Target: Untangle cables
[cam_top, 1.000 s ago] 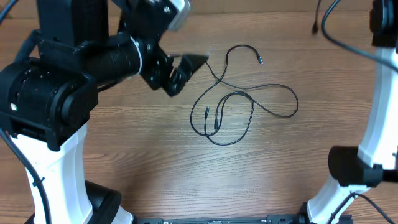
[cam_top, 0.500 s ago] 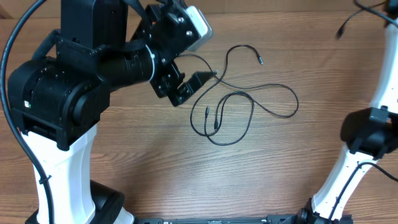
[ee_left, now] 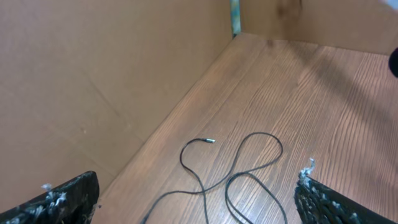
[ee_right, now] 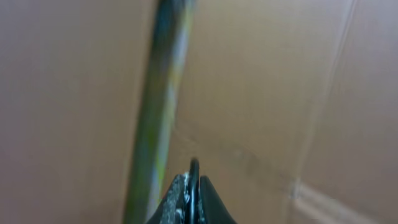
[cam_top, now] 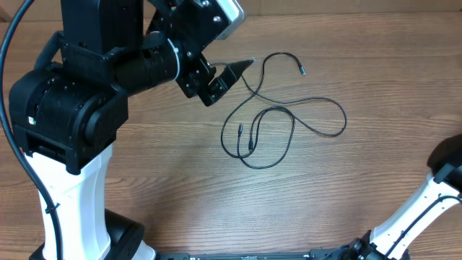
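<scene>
Next, I release the thin black cable with my right gripper on the bare wood [cam_top: 429,77] beyond the white arm link. The cable is now still held between the closed fingers.
Thin black cables [cam_top: 301,70] lie in crossing loops on the wooden table, with small plug ends at the upper right and inside the lower loop. My left gripper [cam_top: 227,81] hovers just left of the loops, its jaws wide open and empty. From the left wrist view, a cable loop [ee_left: 281,149] and a plug end [ee_left: 209,140] lie on the wood between the two spread fingers [ee_left: 62,200]. My right gripper [ee_right: 193,177] is outside the overhead view. It is raised in front of a cardboard wall and shut on a thin black cable [ee_right: 193,165] that sticks up between its fingertips.
Brown cardboard walls [ee_left: 93,81] close off the table at the back and side. The bulky left arm [cam_top: 72,108] covers the table's left part. A white link of the right arm [cam_top: 433,198] stands at the lower right. A blurred greenish post [ee_right: 158,93] rises beside the right gripper.
The left gripper has shifted a little toward the back, still open. The right arm swung off to the right, and the cable end hanging at the top right has left the overhead view.
</scene>
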